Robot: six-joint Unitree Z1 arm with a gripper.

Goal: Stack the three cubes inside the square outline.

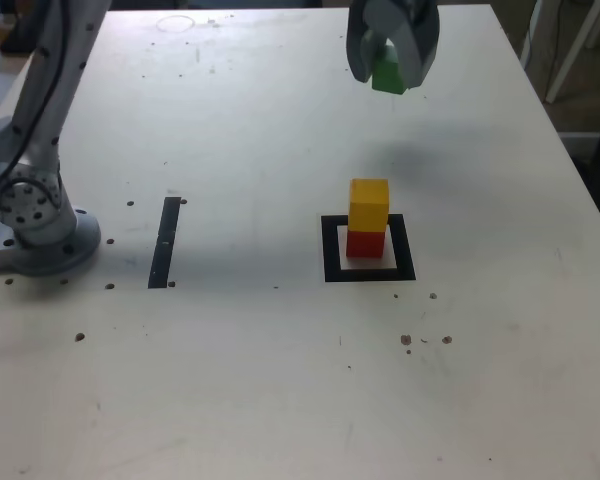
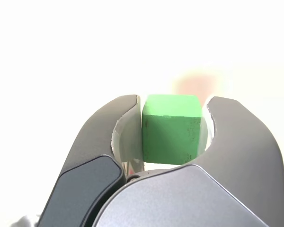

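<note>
The yellow cube [image 1: 370, 188] is above the red cube. Next, my gripper lets go of the green cube on top of it.
My gripper [image 1: 390, 72] hangs high above the table's far side, shut on the green cube [image 1: 388, 76]. The wrist view shows the green cube [image 2: 171, 130] clamped between the two dark jaws of my gripper [image 2: 173, 118]. In front of it in the exterior view, the yellow cube [image 1: 369, 204] sits on the red cube [image 1: 365, 243]. That two-cube stack stands upright inside the square outline [image 1: 330, 250], on its white centre. The green cube is well above and behind the stack, touching nothing else.
A narrow black tape strip [image 1: 165, 242] lies on the white table [image 1: 280, 380] toward the exterior view's left. The arm's grey base [image 1: 40, 225] stands at the left edge. White furniture legs [image 1: 575, 50] show past the table's right edge.
</note>
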